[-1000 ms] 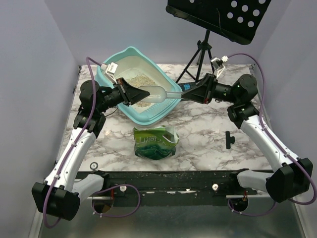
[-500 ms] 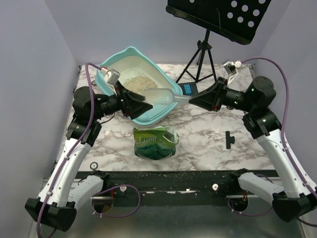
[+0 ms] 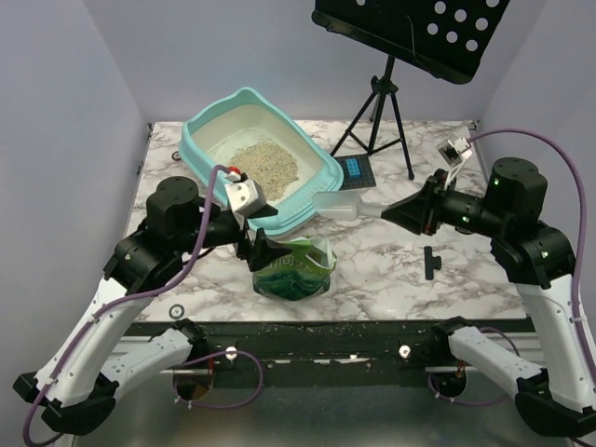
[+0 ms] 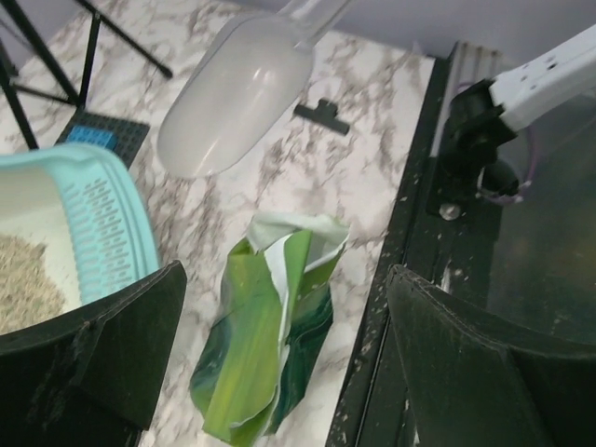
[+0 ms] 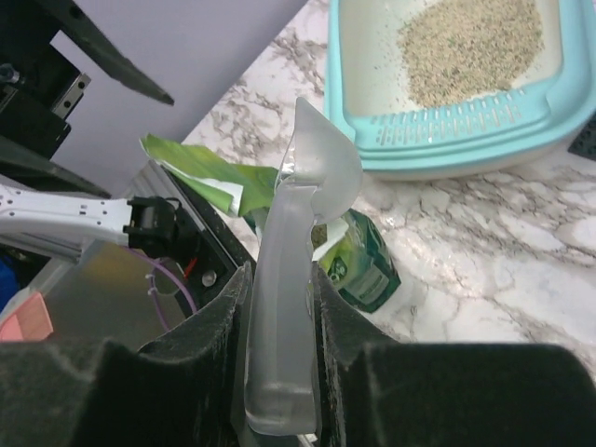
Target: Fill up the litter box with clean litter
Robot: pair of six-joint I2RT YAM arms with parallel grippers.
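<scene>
The left gripper will grab the green bag's top edge [image 3: 280, 258] [image 4: 248, 421] at the end farthest from the scoop, because the scoop needs the other end open.
The light-teal litter box [image 3: 198, 131] stands at the back left, with a loose pile of clean litter [image 3: 264, 160] inside. My left gripper [image 3: 264, 250] hovers wide open over the crumpled green bag [image 3: 294, 267], holding nothing. In the left wrist view the bag [image 4: 244, 349] lies below and between the spread jaws, beside the box's slotted front edge [image 4: 102, 223]. My right gripper [image 3: 411, 212] is shut on the handle of a clear plastic scoop [image 3: 340, 203]. The scoop hangs above the table just right of the box. Seen from the right wrist, the scoop [image 5: 321, 158] points toward the bag [image 5: 361, 265] and box [image 5: 447, 149].
A black tripod music stand [image 3: 386, 102] rises at the back centre, with a small dark studded plate bearing blue toy bricks [image 3: 356, 168] at its foot. A black clip [image 3: 429, 261] lies on the marble to the right. A metal ring [image 3: 176, 311] sits near the front left edge.
My left gripper opened, drew back from the litter box and moved toward the front, over the green bag. The right arm pulled the scoop to the right.
</scene>
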